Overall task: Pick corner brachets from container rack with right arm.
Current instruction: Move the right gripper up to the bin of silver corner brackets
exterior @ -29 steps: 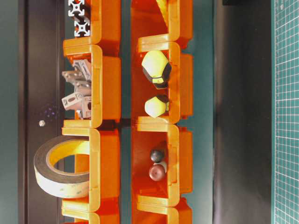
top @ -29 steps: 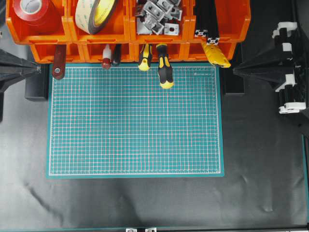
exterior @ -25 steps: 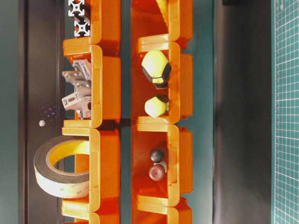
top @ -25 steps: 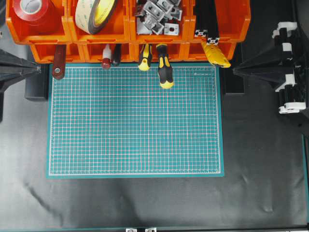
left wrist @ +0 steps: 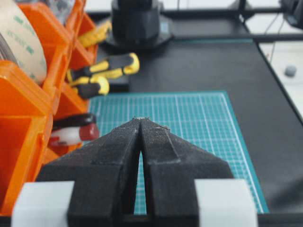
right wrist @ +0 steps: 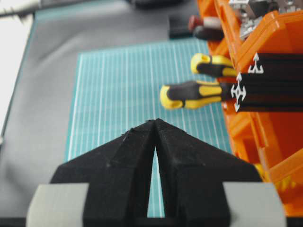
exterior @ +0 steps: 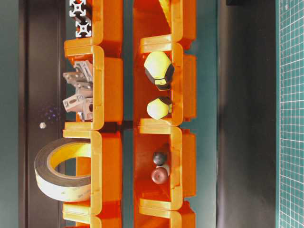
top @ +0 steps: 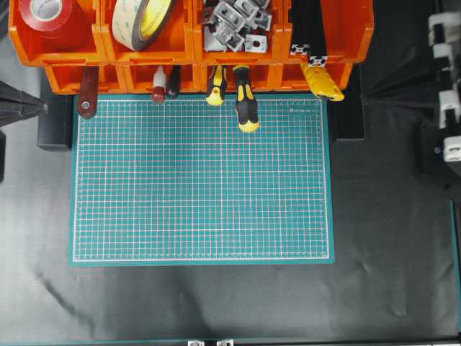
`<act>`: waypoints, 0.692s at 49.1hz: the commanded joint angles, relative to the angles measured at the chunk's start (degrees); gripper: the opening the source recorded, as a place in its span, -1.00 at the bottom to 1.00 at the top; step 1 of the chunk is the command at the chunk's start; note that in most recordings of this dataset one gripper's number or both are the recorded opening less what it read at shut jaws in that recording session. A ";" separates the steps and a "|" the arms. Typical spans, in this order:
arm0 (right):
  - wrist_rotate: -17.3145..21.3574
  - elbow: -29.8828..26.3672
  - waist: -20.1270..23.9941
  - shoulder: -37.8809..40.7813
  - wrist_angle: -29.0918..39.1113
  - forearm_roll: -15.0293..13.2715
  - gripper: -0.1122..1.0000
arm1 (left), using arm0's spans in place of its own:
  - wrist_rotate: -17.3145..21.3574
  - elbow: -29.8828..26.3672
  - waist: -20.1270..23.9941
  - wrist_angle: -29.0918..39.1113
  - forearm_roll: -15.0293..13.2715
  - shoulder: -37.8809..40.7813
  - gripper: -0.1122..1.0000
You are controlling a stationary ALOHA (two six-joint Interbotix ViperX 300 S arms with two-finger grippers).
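Observation:
The fingers of my right gripper will next close on the sides of the silver corner bracket on the heap's side (top: 261, 19) nearest the black slotted bars.
The corner brachets (top: 235, 21) are a heap of silver-grey pieces in the third top bin of the orange container rack (top: 189, 52). They also show in the table-level view, corner brachets (exterior: 78, 91) in the rack (exterior: 108, 85), and at the top right of the right wrist view (right wrist: 250, 14). The right arm (top: 448, 94) stands at the far right edge, well off from that bin. My right gripper (right wrist: 155, 121) is shut and empty, over the black cloth right of the green mat. My left gripper (left wrist: 141, 119) is shut and empty, its tip (top: 43, 108) left of the mat.
A green cutting mat (top: 202, 180) lies on black cloth. Yellow-black screwdrivers (top: 245, 108) and red handles (top: 87, 94) stick out of the lower bins. Black slotted bars (right wrist: 270, 85) fill the bin right of the brackets. Tape rolls (top: 144, 21) sit in the left bins.
The right arm has swung away from the mat's right corner toward the upper right edge. The left gripper's tip has drawn back slightly to the left. Nothing in the rack moved.

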 commanded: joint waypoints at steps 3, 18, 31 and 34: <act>0.00 -16.08 -0.44 7.03 17.31 -0.09 -0.80 | -0.97 -2.02 -0.09 1.14 0.18 0.70 -0.79; -0.44 -43.33 -3.08 25.66 46.58 -3.16 -0.80 | -3.69 -2.02 -0.09 1.67 0.26 1.23 -0.79; -4.22 -53.00 -5.89 37.27 54.05 -5.54 -0.80 | -3.60 -2.11 -0.09 2.72 0.26 1.05 -0.79; -6.15 -54.40 -6.33 39.29 54.14 -5.54 -0.80 | -3.69 -2.02 -0.18 2.90 0.26 0.97 -0.79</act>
